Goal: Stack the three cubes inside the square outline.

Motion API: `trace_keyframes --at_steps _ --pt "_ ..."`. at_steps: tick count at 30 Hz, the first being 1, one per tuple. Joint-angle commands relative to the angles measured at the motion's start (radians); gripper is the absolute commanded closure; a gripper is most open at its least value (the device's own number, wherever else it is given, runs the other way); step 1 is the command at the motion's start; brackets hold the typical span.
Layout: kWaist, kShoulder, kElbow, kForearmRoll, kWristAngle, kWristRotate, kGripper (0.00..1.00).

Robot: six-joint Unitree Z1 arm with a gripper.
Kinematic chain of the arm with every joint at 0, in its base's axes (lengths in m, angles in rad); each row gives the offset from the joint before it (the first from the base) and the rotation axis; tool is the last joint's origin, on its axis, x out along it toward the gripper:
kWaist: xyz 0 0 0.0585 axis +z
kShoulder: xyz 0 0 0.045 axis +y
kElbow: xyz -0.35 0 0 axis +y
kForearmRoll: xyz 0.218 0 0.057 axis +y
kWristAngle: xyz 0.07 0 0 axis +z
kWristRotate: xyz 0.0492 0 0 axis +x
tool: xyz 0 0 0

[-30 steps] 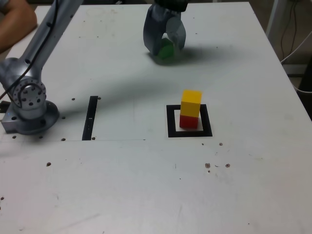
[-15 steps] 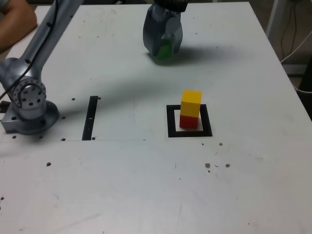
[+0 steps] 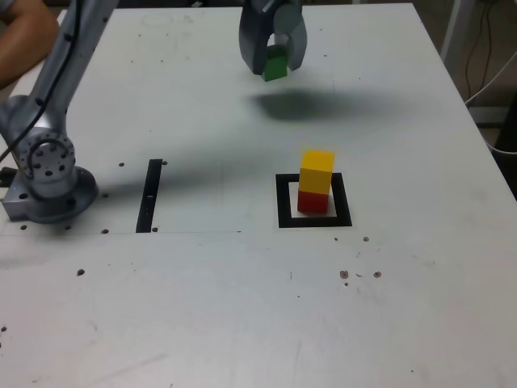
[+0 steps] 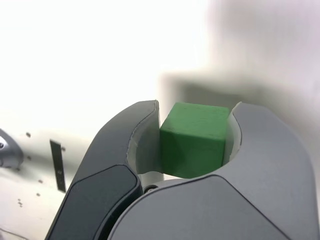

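The green cube will be released atop the yellow cube (image 3: 315, 152) resting on the red cube. The green cube still hangs above the table.
The green cube (image 3: 275, 65) hangs above the table at the far middle of the exterior view, with my gripper (image 3: 275, 58) shut on it. In the wrist view the green cube (image 4: 195, 138) fills the gap between the two grey jaws of my gripper (image 4: 195, 112). A yellow cube (image 3: 317, 171) rests on a red cube (image 3: 313, 201) inside the square outline (image 3: 313, 220), nearer the camera and slightly to the exterior view's right of my gripper.
The arm's grey base (image 3: 47, 174) stands at the exterior view's left, with a narrow black strip (image 3: 150, 195) beside it. A person's arm (image 3: 24, 36) rests at the far left corner. Cables (image 3: 489, 65) hang past the table's right edge.
The green cube, already held in the jaws, rose off the table with them; its shadow now lies apart from it on the surface.
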Motion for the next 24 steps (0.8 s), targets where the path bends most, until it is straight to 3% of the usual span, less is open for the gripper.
trace_keyframes --at_steps 1,12,24 --pt "-0.019 -0.037 0.015 0.013 -0.012 0.003 0.63" --pt "-0.197 -0.18 0.131 0.021 -0.037 -0.022 0.63" --pt "-0.444 -0.216 0.151 0.026 -0.037 -0.095 0.63"
